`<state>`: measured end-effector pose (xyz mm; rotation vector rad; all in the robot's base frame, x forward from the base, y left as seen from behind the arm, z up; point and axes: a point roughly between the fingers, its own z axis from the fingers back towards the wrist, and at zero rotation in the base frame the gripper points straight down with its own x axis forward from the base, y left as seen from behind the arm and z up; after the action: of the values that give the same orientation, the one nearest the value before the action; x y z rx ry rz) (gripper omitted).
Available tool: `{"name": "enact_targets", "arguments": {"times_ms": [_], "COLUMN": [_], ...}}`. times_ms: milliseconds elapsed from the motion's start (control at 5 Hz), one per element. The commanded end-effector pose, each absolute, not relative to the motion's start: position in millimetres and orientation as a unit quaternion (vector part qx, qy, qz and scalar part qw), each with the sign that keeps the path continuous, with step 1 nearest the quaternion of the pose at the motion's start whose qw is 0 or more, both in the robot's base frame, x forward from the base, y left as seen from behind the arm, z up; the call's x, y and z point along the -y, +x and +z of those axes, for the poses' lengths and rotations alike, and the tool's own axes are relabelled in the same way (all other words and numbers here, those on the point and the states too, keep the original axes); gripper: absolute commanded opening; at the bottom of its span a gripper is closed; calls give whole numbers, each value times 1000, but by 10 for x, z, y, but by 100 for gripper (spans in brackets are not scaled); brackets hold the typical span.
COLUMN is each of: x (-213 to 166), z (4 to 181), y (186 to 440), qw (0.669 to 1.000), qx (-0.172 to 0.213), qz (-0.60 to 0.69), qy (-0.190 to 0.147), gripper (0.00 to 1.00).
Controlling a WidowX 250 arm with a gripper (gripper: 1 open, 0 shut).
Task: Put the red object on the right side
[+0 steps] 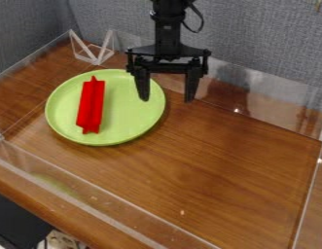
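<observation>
The red object's middle (91, 103), between its two ends on the lime-green plate, is the next spot my gripper should go to and close on.
The red object (90, 103), a long narrow bright red bar, lies lengthwise on the left half of a round lime-green plate (130, 122) on the wooden table. My black gripper (167, 94) hangs pointing down over the plate's upper right edge, to the right of the bar and apart from it. Its two fingers (144, 86) stand wide open with nothing between them.
A clear plastic wall (273, 97) rings the wooden table (215, 165). A small white wire stand (91, 46) sits at the back left corner, beyond the plate. Bare wood stretches to the right and front of the plate.
</observation>
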<state>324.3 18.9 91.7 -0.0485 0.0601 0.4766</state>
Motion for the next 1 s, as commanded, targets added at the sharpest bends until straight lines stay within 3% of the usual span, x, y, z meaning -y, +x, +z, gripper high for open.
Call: {"name": "enact_targets", "arguments": {"times_ms": [0,800], "x": [-253,-259], "z": [1173,1245], "y": [3256,3202], "qw": [965,944], "qx": [10,18], "qz": [261,327], "qy": [-34,-50], "gripper": [100,100]}}
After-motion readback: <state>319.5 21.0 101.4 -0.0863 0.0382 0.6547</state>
